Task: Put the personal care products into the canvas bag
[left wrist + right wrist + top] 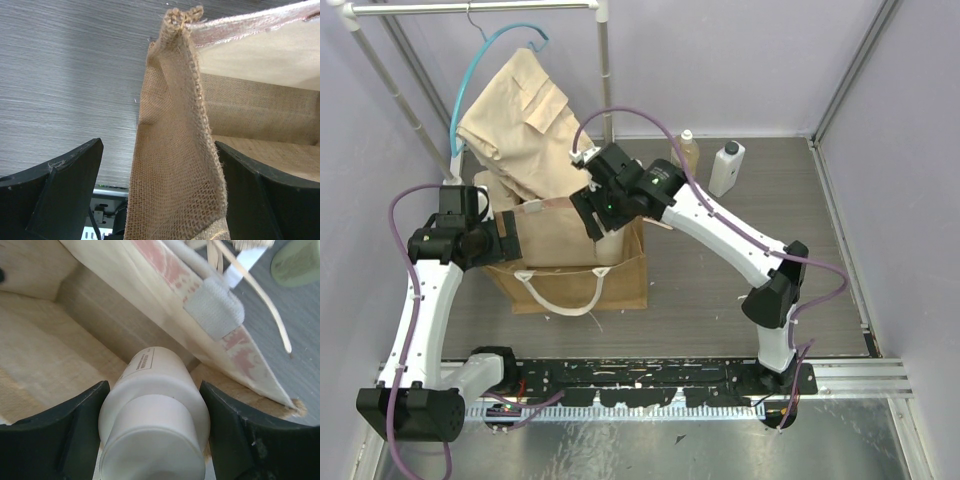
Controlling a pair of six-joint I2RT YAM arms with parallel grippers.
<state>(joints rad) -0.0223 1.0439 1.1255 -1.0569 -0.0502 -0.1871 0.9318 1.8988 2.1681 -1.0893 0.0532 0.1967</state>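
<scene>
The cream-beige bottle, now hanging in the bag's mouth, will be let go by my right gripper in the tan canvas bag's front corner [624, 267] [165, 374], farthest from my left gripper.
The tan canvas bag [582, 288] stands left of centre, its mouth open. My right gripper [603, 226] hangs in the mouth, shut on the cream-beige bottle with the round cap [152, 410]; the wrist view shows the fingers [75, 425] pressed on both its sides, above the bag's inside floor [35, 360]. My left gripper [519, 236] is at the bag's left rim, open, its fingers [65, 185] straddling the burlap wall [175, 105]. An olive-tan bottle with a cream cap [688, 153] and the flat white bottle with a black cap [726, 168] stand at the back. The fourth bottle, pale green, is in view at the top right of the right wrist view.
A beige garment [520, 120] on a teal hanger [480, 60] hangs from a rack just behind the bag, with a rack pole [605, 70] beside it. The bag's cream handle [560, 298] droops over its front. A white velcro patch [214, 307] sits on the reddish rim.
</scene>
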